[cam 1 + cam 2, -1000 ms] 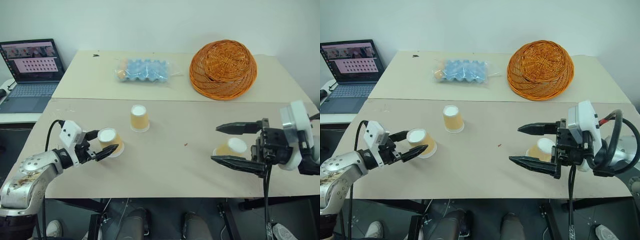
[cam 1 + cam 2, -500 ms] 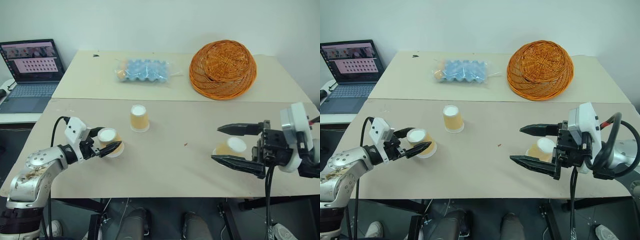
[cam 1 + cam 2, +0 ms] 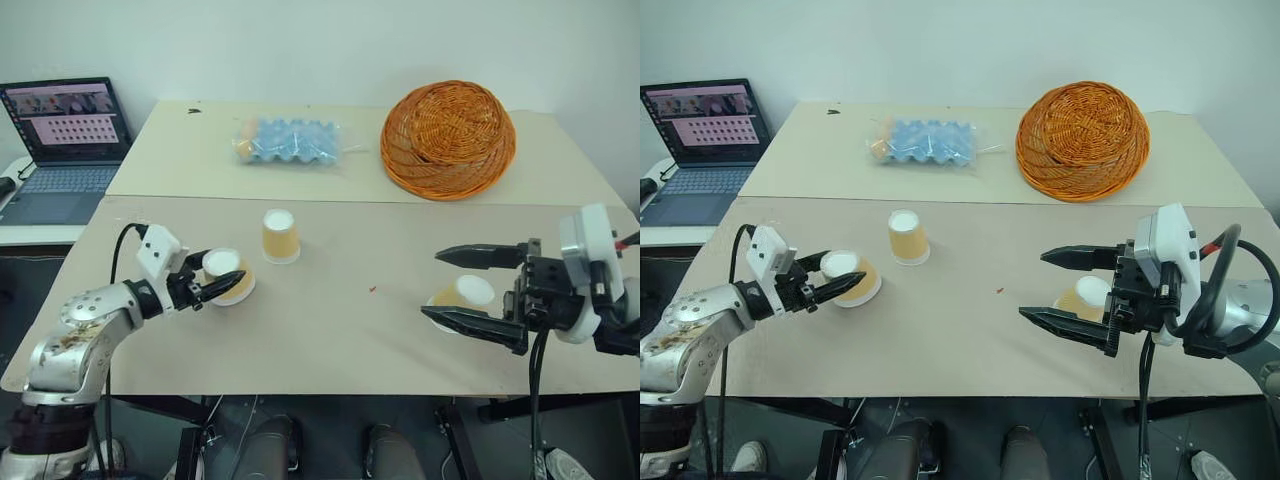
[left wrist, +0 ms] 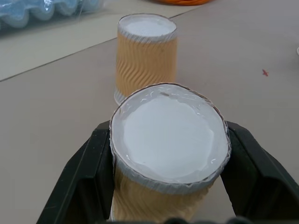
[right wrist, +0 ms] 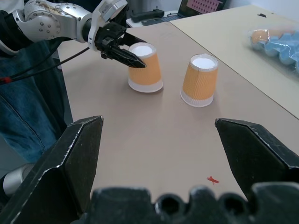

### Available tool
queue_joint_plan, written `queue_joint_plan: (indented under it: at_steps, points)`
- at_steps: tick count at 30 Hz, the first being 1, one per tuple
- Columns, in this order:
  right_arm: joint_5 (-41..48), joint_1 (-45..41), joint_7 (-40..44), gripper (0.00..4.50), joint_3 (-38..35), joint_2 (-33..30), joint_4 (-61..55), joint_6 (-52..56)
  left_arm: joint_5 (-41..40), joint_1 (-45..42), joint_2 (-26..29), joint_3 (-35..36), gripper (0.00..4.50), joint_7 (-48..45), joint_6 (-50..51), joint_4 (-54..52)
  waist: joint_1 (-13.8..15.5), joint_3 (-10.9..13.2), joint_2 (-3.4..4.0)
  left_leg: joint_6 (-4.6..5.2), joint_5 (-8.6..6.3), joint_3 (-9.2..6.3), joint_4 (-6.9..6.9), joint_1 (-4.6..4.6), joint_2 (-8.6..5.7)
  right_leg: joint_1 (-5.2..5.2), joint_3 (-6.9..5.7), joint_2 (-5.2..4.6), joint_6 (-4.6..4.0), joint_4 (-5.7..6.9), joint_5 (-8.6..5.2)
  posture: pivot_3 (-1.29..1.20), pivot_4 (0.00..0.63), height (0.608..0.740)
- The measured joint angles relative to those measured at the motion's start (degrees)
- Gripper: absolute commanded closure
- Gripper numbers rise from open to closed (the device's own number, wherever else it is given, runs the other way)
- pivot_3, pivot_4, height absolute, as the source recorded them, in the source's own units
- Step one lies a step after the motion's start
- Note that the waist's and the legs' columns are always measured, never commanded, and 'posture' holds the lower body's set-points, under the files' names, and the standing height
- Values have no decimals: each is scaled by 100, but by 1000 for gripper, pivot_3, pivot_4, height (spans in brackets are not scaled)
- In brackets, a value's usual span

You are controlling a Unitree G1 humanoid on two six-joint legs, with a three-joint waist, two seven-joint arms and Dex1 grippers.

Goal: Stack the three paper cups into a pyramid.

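Next, my left gripper releases its paper cup on the small red mark on the near table [image 3: 374, 291] [image 4: 265, 73].
Three tan-orange paper cups stand upside down on the near table, white bases up. The left cup [image 3: 228, 278] sits between the fingers of my left gripper [image 3: 225, 270], which press on both its sides [image 4: 168, 154]. The middle cup [image 3: 279, 236] stands free just beyond it [image 4: 145, 56]. The right cup [image 3: 470, 291] rests on the table below my right gripper [image 3: 430, 284], which is open and not touching it. In the right wrist view the left gripper [image 5: 135, 58] grips the left cup [image 5: 145, 70] beside the middle cup [image 5: 200, 79].
On the rear table lie an overturned wicker basket [image 3: 447, 137] and a blue egg tray in plastic wrap [image 3: 288, 140]. A laptop [image 3: 68, 140] stands open at the far left. A small red mark [image 3: 372, 289] dots the near table between the arms.
My left gripper has narrowed from wide open onto the left cup and edged right with it. The right arm has kept still.
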Motion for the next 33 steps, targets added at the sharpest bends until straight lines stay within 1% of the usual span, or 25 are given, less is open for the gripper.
queue_joint_plan:
  at_steps: [2,3,4,5,10,13,17,23,28,33]
  points:
    - [0,-5,-32,0,0,1,-20,0,-122,-506,-62,-373,1940,-174,127,-271,45,-1,0,1,0,2,3,0,-2,8,0,0,3,0,2,0,150,726]
    - [0,-5,-38,0,0,1,-30,0,-143,-587,-69,-450,1940,-220,159,-345,49,-1,-1,3,0,3,3,0,-3,12,3,1,3,0,2,0,150,726]
    - [-3,-4,-51,0,0,2,-41,0,-175,-677,-77,-563,1940,-303,185,-395,50,-1,0,12,5,5,2,0,-3,17,7,2,3,2,1,0,150,726]
    - [-7,-2,-84,0,0,8,-41,0,-182,-798,-108,-712,1940,-400,210,-393,49,-1,0,45,25,8,2,0,-2,16,9,8,4,6,1,0,150,726]
    - [-10,179,-195,0,-88,92,-127,-1,-159,-1489,-549,-1631,1940,-1029,193,-276,73,-1,-1,52,30,8,3,-1,-1,19,9,18,4,7,0,0,150,726]
    - [-9,371,-325,0,-222,169,-280,-1,172,-2007,-1048,-2062,1940,-1148,-96,406,106,0,-2,57,31,7,13,-3,-5,24,9,20,6,9,0,0,150,726]
    - [-7,685,-513,0,-414,305,-506,-1,860,-2876,-1994,-2382,1940,-956,-673,2017,133,2,-7,71,27,4,32,-14,-9,25,7,22,13,12,3,0,150,726]
    - [-14,993,-753,0,-614,429,-699,-2,1552,-3658,-2779,-2571,1940,-894,-1562,3719,88,3,-10,82,20,5,35,-31,-8,13,9,22,17,12,1,0,150,726]
    - [3,1108,-872,0,-747,446,-860,-4,1834,-4008,-3168,-2574,1940,-1028,-1988,4525,81,4,-10,93,13,5,52,-35,-7,15,9,21,19,13,2,0,150,726]
    - [-7,1173,-943,0,-762,455,-950,-5,1895,-4007,-3235,-2584,1940,-1382,-2080,4592,79,4,-11,99,8,4,71,-38,-1,17,8,21,22,18,3,0,150,726]
